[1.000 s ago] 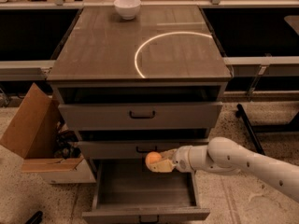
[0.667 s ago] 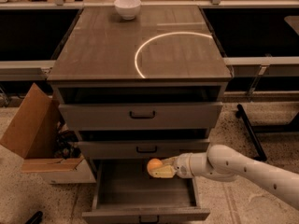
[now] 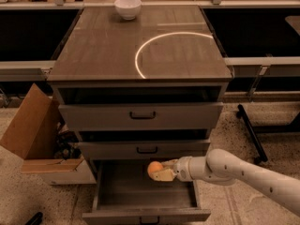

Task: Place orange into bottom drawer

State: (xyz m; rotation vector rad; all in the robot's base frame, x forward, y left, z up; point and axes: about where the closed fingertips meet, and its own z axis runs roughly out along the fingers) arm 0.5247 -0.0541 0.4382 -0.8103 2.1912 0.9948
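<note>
My gripper should release the orange, which is held over that drawer now, near the middle of the open bottom drawer's grey bottom (image 3: 155,181).
The orange (image 3: 153,168) is a small round fruit held in my gripper (image 3: 158,172), which reaches in from the right on a white arm. The gripper is shut on the orange and holds it over the open bottom drawer (image 3: 146,192), near the drawer's back and just below the middle drawer's front. The bottom drawer is pulled out, and its grey inside shows nothing else in it. Its front edge with a small dark handle (image 3: 149,219) is at the bottom of the view.
Two shallower grey drawers (image 3: 140,116) with black handles sit above, slightly pulled out. A white bowl (image 3: 128,7) stands at the back of the cabinet top. An open cardboard box (image 3: 35,135) stands on the floor to the left. A black stand leg (image 3: 251,130) lies on the right.
The gripper with the orange has moved down a little, further into the space over the open bottom drawer. The drawers and bowl have not moved.
</note>
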